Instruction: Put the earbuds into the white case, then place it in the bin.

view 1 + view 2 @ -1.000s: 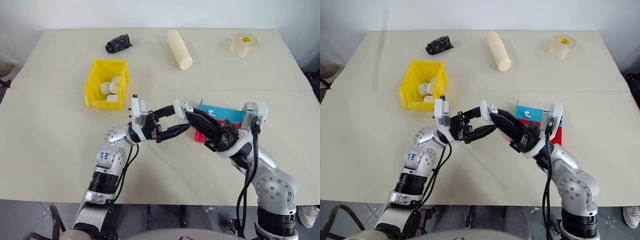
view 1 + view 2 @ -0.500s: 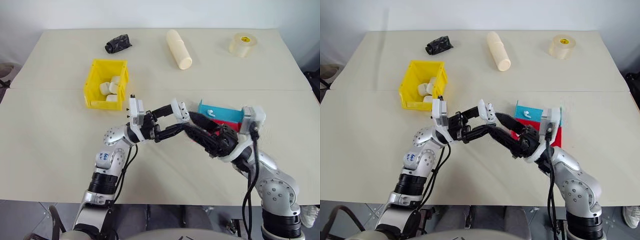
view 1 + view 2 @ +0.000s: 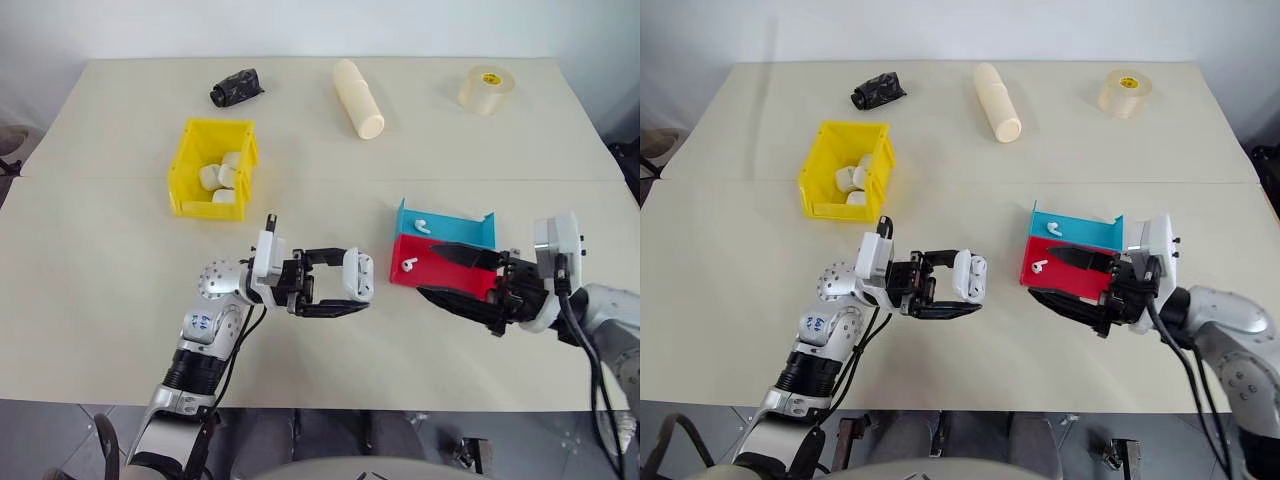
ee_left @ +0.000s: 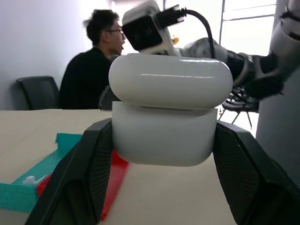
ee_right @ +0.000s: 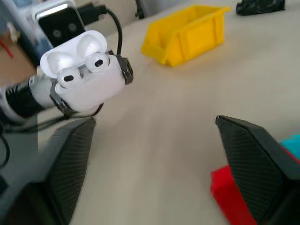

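The robot's left gripper will release the white case inside the near end of the yellow bin (image 3: 224, 191), up against the other cases.
My left gripper (image 3: 355, 283) is shut on the white case (image 3: 357, 277), holding it above the table's front middle. The case's lid stands open in the right wrist view, with two earbuds (image 5: 97, 61) seated inside. To its right my right gripper (image 3: 427, 272) hangs open and empty over the red tray, a short gap from the case. One loose earbud (image 3: 407, 265) lies in the red tray and another (image 3: 421, 224) in the blue tray. The yellow bin (image 3: 183, 170) stands at the back left with several white cases in it.
The red tray (image 3: 400, 278) and blue tray (image 3: 455, 228) sit side by side right of centre. Along the far edge lie a black object (image 3: 237, 86), a cream cylinder (image 3: 358, 97) and a tape roll (image 3: 487, 88). A person (image 4: 96, 70) sits beyond the table.
My right gripper has let go at the case, opened and drawn away to the right over the red tray. My left gripper has pulled the case slightly back toward me.
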Robot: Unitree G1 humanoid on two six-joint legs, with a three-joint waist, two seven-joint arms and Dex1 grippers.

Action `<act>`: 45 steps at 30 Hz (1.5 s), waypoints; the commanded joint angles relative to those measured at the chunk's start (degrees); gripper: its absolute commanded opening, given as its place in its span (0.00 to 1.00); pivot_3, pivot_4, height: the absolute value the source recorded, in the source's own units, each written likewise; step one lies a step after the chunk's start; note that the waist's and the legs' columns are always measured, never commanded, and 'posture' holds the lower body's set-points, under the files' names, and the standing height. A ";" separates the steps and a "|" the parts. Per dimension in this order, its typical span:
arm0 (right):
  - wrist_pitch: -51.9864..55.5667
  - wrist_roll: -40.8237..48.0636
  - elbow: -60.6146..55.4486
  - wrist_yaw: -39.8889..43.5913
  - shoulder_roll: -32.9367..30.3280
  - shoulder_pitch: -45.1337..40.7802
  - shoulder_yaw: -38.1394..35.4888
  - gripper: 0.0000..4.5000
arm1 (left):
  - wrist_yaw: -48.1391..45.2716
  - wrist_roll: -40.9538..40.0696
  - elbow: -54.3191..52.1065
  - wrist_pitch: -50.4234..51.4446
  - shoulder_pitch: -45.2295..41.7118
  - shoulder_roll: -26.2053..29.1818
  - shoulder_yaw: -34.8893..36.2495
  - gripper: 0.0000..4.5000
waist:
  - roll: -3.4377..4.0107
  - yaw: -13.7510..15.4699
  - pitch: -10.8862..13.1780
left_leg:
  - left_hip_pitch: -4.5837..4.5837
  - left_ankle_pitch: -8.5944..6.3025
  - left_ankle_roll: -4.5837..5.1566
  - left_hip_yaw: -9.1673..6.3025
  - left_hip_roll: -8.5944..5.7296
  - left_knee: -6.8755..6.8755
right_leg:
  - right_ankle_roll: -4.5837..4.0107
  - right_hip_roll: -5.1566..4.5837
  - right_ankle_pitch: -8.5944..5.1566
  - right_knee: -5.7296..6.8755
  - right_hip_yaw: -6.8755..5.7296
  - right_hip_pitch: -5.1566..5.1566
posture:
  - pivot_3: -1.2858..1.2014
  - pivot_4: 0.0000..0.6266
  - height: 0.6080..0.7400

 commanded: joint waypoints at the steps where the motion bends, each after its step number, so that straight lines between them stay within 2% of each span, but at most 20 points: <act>1: 2.38 0.32 -1.76 1.43 -4.61 -6.09 1.45 0.65 | 0.04 2.57 1.60 -3.04 -1.83 -1.04 -1.59 0.62 | -0.01 0.02 0.00 | 0.00 0.00 0.01 0.02 0.00 0.00 | 0.00 -0.03 0.00 0.00 0.02 -0.02 | 0.52 0.24 1.00; 4: 4.00 -1.15 -2.22 0.67 -5.81 -11.18 5.52 0.42 | 1.24 4.73 2.55 -3.94 -2.43 -1.55 -2.76 0.62 | -0.05 0.06 0.03 | 0.00 0.00 0.00 0.00 0.05 0.00 | 0.00 0.00 0.00 -0.01 -0.01 -0.02 | 0.52 0.24 1.00; 9: 10.48 0.97 -2.82 -3.39 -3.32 -23.75 13.16 0.03 | 7.13 12.05 1.42 -2.90 -3.88 -0.84 -6.02 0.62 | -0.09 0.31 0.05 | -0.01 0.00 0.00 -0.02 0.13 0.00 | 0.00 -0.04 0.00 0.00 -0.03 -0.04 | 0.52 0.24 1.00; 10: 12.07 0.55 -2.93 -4.43 -2.86 -25.73 14.79 0.01 | 8.45 13.22 0.95 -1.84 -4.26 -0.65 -6.53 0.62 | -0.08 0.39 0.05 | -0.02 0.00 0.00 -0.02 0.13 0.01 | 0.00 -0.04 0.00 0.00 -0.03 -0.05 | 0.52 0.24 1.00; 16: 16.67 0.08 -4.55 -6.99 -0.72 -29.39 19.86 0.01 | 13.16 15.80 -1.32 2.34 -5.57 -0.11 -7.38 0.62 | -0.09 1.13 0.05 | -0.04 0.00 0.00 -0.09 0.12 0.02 | 0.00 -0.12 0.00 0.02 -0.04 -0.05 | 0.52 0.24 1.00; 19: 17.13 -1.76 -5.45 -7.18 -1.00 -27.57 21.82 0.01 | 13.72 15.42 -2.29 2.45 -5.32 0.06 -7.07 0.62 | -0.09 1.04 0.05 | -0.05 0.00 0.00 -0.09 0.12 0.00 | 0.00 -0.12 0.00 0.03 -0.04 -0.06 | 0.52 0.24 1.00; 25: 13.25 -8.66 -3.14 -3.22 -5.66 -20.57 21.59 0.01 | 12.83 14.06 -4.50 2.08 -3.78 1.69 -6.51 0.62 | -0.10 1.00 0.06 | -0.05 0.00 0.00 -0.06 0.10 0.02 | 0.00 -0.11 0.00 0.02 -0.04 -0.06 | 0.52 0.24 1.00; 28: 11.51 -9.11 -0.80 -2.14 -6.10 -16.95 18.72 0.01 | 11.67 12.57 -5.30 1.52 -2.76 2.87 -5.78 0.62 | -0.10 0.91 0.06 | -0.05 0.00 0.00 -0.04 0.05 -0.01 | 0.00 -0.06 0.00 0.03 -0.04 -0.07 | 0.52 0.24 1.00; 31: 5.36 -9.21 0.75 1.69 -4.66 -12.52 14.41 0.01 | 10.45 11.38 -6.16 1.04 -1.29 4.51 -4.79 0.62 | -0.11 0.94 0.07 | -0.05 0.00 0.00 -0.04 0.08 0.00 | 0.00 -0.05 0.00 0.03 -0.05 -0.07 | 0.52 0.24 1.00; 35: -3.25 -7.41 1.64 3.08 1.42 -5.07 4.16 0.01 | 14.92 10.74 -8.64 2.01 3.36 7.84 1.16 0.62 | -0.11 0.88 0.06 | -0.04 0.00 0.00 -0.05 0.17 -0.03 | 0.00 -0.07 0.00 0.04 -0.05 -0.05 | 0.52 0.24 1.00; 38: -8.89 -10.42 1.70 2.95 4.15 -1.18 1.32 0.01 | 19.06 9.12 -11.47 3.89 6.47 8.52 5.05 0.62 | -0.11 0.83 0.06 | -0.02 0.00 0.00 -0.03 0.19 -0.04 | 0.00 -0.01 0.00 0.08 -0.03 -0.06 | 0.52 0.24 1.00; 41: -13.35 -11.95 -0.28 2.00 7.58 3.17 0.11 0.13 | 28.60 6.89 -16.20 6.78 10.84 6.58 11.78 0.62 | -0.11 0.93 0.06 | -0.02 0.00 0.00 -0.04 0.23 0.03 | 0.00 -0.05 0.00 0.05 -0.01 -0.06 | 0.52 0.24 1.00; 45: -21.84 -17.32 -1.74 1.05 12.25 5.64 2.43 0.42 | 40.06 3.97 -21.71 8.69 15.50 2.23 19.06 0.62 | -0.11 0.98 0.06 | -0.02 0.00 0.00 -0.05 0.20 0.04 | 0.00 -0.08 0.00 0.05 0.02 -0.05 | 0.52 0.24 1.00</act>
